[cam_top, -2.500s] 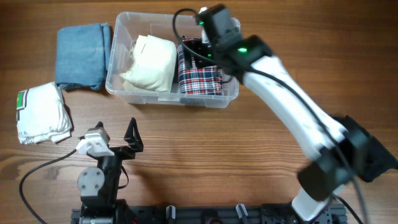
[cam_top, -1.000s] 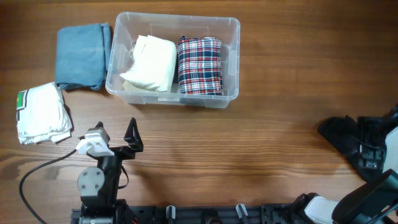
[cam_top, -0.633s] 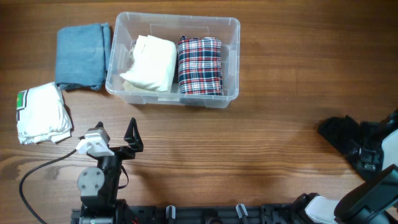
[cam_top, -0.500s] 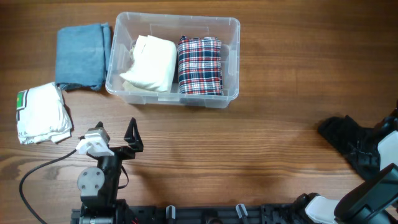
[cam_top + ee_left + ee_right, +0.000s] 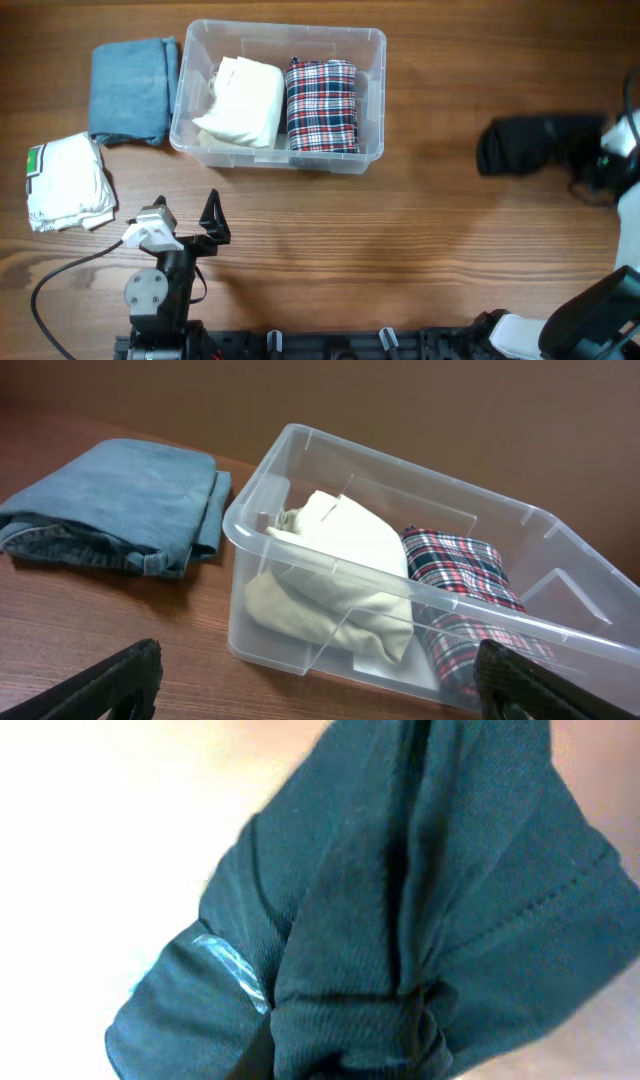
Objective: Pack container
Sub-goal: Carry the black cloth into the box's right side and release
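Next, my right gripper lets go of the black cloth in the clear container, partly over the plaid cloth (image 5: 340, 97).
The clear container (image 5: 285, 28) stands at the back of the table, holding a folded cream cloth (image 5: 245, 100) and a plaid cloth (image 5: 322, 105) side by side. At the far right my right gripper (image 5: 598, 158) is shut on a bunched black cloth (image 5: 525, 145), which hangs toward the container. That dark cloth (image 5: 400, 900) fills the right wrist view and hides the fingers. My left gripper (image 5: 185, 212) rests open near the front left. In its wrist view, the container's near wall (image 5: 330, 650) lies between its spread fingertips (image 5: 100, 685).
A folded blue denim cloth (image 5: 130, 88) lies just left of the container, also seen in the left wrist view (image 5: 120, 500). A white cloth with a green mark (image 5: 65, 180) sits at the left edge. A cable loops at the front left.
My right gripper closed on the black cloth at the right edge and carried it up and leftward. The left arm and the container's contents have not moved.
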You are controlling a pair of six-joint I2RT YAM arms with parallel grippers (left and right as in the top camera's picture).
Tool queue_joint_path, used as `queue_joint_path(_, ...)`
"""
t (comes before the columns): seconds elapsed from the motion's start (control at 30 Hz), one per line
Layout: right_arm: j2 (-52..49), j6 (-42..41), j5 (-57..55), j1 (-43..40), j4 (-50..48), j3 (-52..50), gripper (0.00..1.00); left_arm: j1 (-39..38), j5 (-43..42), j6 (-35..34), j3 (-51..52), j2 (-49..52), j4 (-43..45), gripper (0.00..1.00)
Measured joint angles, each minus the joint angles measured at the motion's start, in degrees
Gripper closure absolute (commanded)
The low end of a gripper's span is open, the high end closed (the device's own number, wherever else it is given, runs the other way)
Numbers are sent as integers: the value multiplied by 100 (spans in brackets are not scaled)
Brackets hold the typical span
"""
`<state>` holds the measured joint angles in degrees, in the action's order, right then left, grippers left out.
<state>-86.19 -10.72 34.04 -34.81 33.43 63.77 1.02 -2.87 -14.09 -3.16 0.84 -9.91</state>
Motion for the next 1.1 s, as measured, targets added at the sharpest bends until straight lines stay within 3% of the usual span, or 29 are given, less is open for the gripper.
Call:
queue_joint_path(0.1, -7, 498, 243, 780, 181, 962, 96, 0, 0, 0, 0, 0, 0, 0)
queue_joint_path(0.23, -7, 1062, 118, 2833, 37, 2321, 96, 0, 0, 0, 0, 0, 0, 0)
queue_joint_path(0.33, -7, 1528, -654, 4282, -481, 2531, 96, 0, 0, 0, 0, 0, 0, 0)
queue_joint_path(0.47, -262, 2258, -1497, 5434, -634, 2533, 96, 0, 0, 0, 0, 0, 0, 0)
queue_joint_path(0.73, -1899, 2756, -2251, 5713, -483, 2533, 96, 0, 0, 0, 0, 0, 0, 0)
queue_joint_path(0.97, -2155, 2750, -2275, 5711, -151, 2533, 96, 0, 0, 0, 0, 0, 0, 0)
queue_joint_path(1.0, -2203, 2750, -2275, 5711, -125, 2533, 76, 0, 0, 0, 0, 0, 0, 0)
queue_joint_path(1.07, -2302, 2732, -2277, 5711, -125, 2533, 27, 0, 0, 0, 0, 0, 0, 0)
queue_joint_path(1.1, -2328, 2706, -2277, 5711, -136, 2533, 19, 0, 0, 0, 0, 0, 0, 0)
